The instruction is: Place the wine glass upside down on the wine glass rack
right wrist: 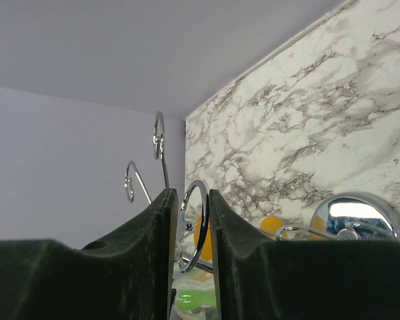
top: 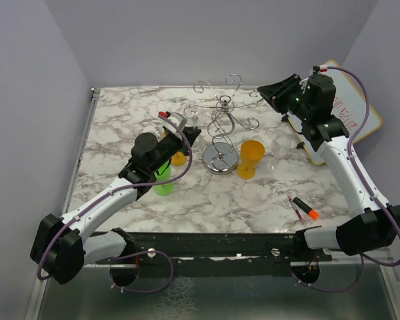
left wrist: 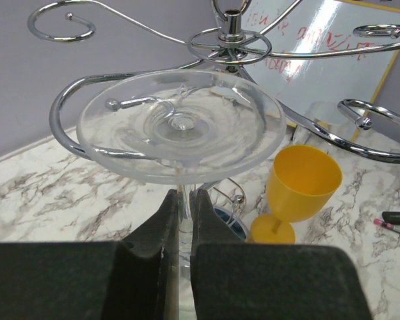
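Observation:
Next, I let go of the wine glass with my left gripper inside the rack's curled hook (top: 193, 117) (left wrist: 119, 130) above the orange cup, with the glass's foot on top.
The wine glass rack (top: 223, 115) stands mid-table on its round shiny base (top: 220, 159). My left gripper (top: 189, 135) is shut on the stem of a clear wine glass held upside down. In the left wrist view its round foot (left wrist: 180, 127) sits on top, in front of a curled hook arm (left wrist: 67, 100) of the rack and not yet in it, and the stem runs down between my left gripper's (left wrist: 185, 197) jaws. The bowl is hidden below. My right gripper (top: 263, 93) is part open around a curled hook end (right wrist: 204, 220) on the rack's far right side, seen in my right gripper's (right wrist: 192, 193) jaws.
A yellow goblet (top: 251, 158) stands upright right of the rack base, also in the left wrist view (left wrist: 303, 183). A green cup (top: 163, 181) and an orange one (top: 179, 159) sit under the left arm. A whiteboard (top: 350, 113) leans far right. Markers (top: 303, 208) lie front right.

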You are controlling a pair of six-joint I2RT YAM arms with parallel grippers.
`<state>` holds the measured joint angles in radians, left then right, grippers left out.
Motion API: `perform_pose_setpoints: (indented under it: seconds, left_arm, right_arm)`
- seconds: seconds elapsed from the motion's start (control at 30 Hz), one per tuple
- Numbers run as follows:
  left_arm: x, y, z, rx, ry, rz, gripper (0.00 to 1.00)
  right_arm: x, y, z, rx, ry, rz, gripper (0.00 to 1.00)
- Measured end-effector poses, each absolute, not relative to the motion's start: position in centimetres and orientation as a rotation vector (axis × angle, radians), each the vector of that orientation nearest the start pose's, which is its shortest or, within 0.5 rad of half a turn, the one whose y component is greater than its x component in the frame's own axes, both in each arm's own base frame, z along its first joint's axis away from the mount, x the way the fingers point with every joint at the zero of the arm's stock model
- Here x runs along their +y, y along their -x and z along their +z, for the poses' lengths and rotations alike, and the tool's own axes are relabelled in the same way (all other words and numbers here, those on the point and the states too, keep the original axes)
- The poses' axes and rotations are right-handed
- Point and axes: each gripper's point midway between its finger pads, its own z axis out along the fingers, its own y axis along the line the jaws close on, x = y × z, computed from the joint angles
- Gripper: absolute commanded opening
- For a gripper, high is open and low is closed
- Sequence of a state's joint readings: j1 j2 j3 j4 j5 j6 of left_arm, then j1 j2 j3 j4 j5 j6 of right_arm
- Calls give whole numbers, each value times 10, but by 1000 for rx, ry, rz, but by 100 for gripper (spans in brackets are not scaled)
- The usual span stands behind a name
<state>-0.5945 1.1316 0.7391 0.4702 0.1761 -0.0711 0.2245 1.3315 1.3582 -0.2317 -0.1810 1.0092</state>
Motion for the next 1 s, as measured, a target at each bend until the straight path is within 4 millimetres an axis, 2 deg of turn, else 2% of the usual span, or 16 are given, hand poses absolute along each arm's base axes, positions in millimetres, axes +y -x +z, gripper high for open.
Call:
perform_pose_setpoints:
  seconds: [0.13, 0.33, 0.57, 0.67, 0.77, 1.0]
  left_arm:
    - [-256, -317, 295, 1422, -537, -678, 0]
    - [-261, -318, 294, 1417, -546, -697, 0]
    - [-268, -321, 294, 1416, -568, -712, 0]
    - [-270, -324, 296, 1409, -573, -713, 0]
    - [-274, -327, 292, 1415, -586, -711, 0]
    - [-281, -339, 289, 1422, -587, -709, 0]
  right_arm:
    - [161, -414, 361, 1807, -572, 1046, 33]
    - [167, -420, 351, 1839, -544, 1072, 60]
    - [154, -420, 357, 1816, -530, 1035, 76]
    - [145, -416, 366, 1789, -525, 1008, 83]
    - [139, -407, 381, 1748, -511, 989, 85]
    - [126, -372, 413, 1651, -476, 962, 88]
